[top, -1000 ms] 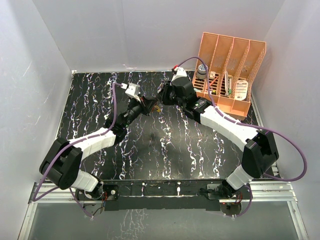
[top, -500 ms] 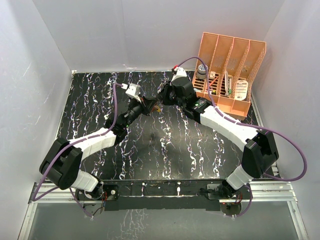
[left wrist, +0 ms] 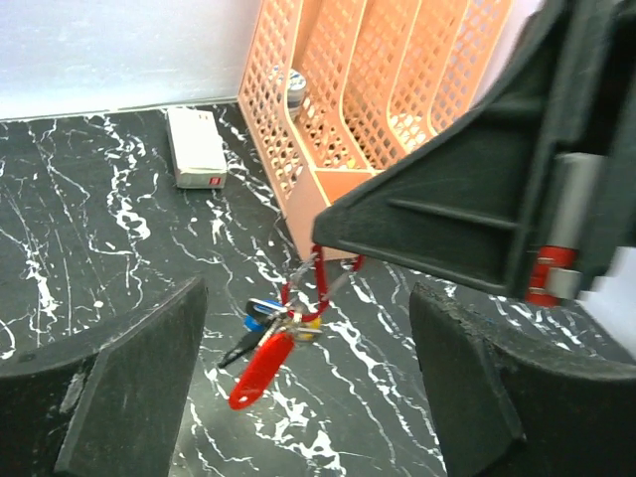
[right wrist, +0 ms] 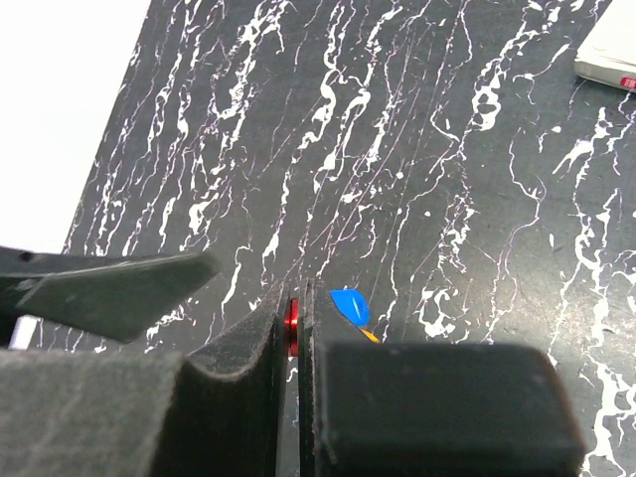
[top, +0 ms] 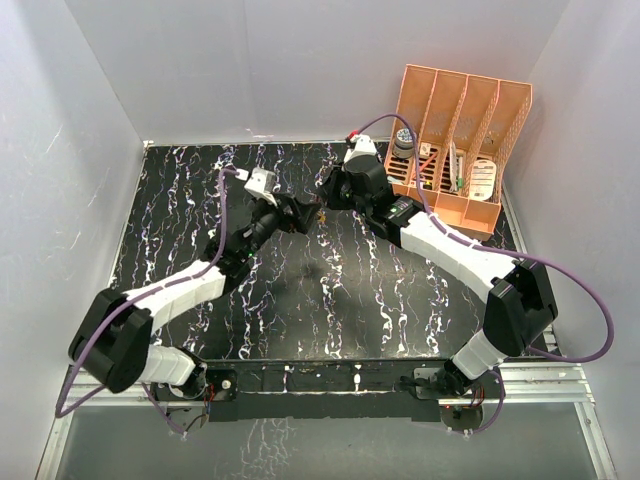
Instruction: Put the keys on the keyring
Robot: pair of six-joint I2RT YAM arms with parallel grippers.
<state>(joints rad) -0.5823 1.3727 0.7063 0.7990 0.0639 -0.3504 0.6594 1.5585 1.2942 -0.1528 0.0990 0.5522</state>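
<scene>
I will let go of the keyring and its keys with my right gripper on the open middle of the black marbled table (top: pixel 310 241).
My right gripper (right wrist: pixel 295 298) is shut on the thin red keyring (right wrist: pixel 292 323), which hangs above the black marbled table. In the left wrist view the keyring (left wrist: pixel 320 286) dangles under the right gripper's dark body. On the keyring hang the keys: a red-headed one (left wrist: pixel 260 370), a blue one (left wrist: pixel 262 310) and a dark one (left wrist: pixel 237 349), with a yellow bit beside them. A blue key head (right wrist: pixel 350 305) also peeks out beside the right fingers. My left gripper (left wrist: pixel 308 333) is open, its fingers wide on either side of the bunch and touching nothing. In the top view the left gripper (top: pixel 302 213) faces the right gripper (top: pixel 325 198).
An orange slotted file rack (top: pixel 460 140) stands at the back right, close behind the right arm. A white rectangular box (left wrist: pixel 196 147) lies on the table near the rack's left side. White walls enclose the table on three sides.
My left gripper has opened and let go of the bunch, and its arm has drawn back a little. The right gripper stays shut on the keyring in the same spot.
</scene>
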